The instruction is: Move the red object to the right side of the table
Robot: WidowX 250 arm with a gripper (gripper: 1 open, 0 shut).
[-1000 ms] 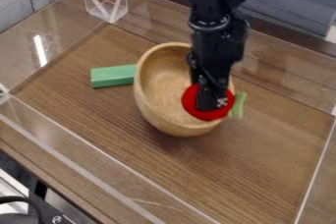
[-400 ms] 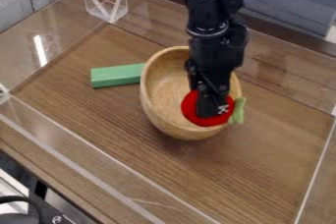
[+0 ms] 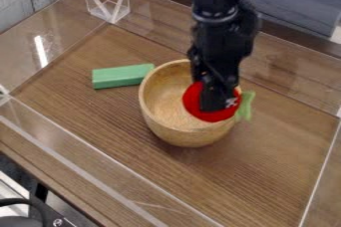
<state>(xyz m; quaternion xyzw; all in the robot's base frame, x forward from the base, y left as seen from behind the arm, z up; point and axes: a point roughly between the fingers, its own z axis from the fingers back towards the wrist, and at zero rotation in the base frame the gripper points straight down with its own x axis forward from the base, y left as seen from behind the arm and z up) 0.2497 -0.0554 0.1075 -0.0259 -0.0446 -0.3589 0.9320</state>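
Observation:
Next, my gripper lets go of the red object on the bare brown table (image 3: 262,207) near the front corner, well clear of the bowl.
The red object (image 3: 202,105), a small round red toy fruit with a light-green leaf at its right, hangs just above the right rim of the wooden bowl (image 3: 167,112). My black gripper (image 3: 213,94) points straight down and is shut on the red object from above. The gripper's body hides the top of the fruit. The brown wood-grain table (image 3: 120,171) lies beneath, with its right side to the right of the bowl.
A flat green rectangular block (image 3: 120,75) lies on the table just left of the bowl. Clear acrylic walls (image 3: 40,136) edge the tabletop, and a clear acrylic stand (image 3: 107,5) sits at the back left.
My gripper has hardly moved with the red object held in it, keeping the fruit at about rim height. The bowl has slid a little toward the front, and the green block has stayed put.

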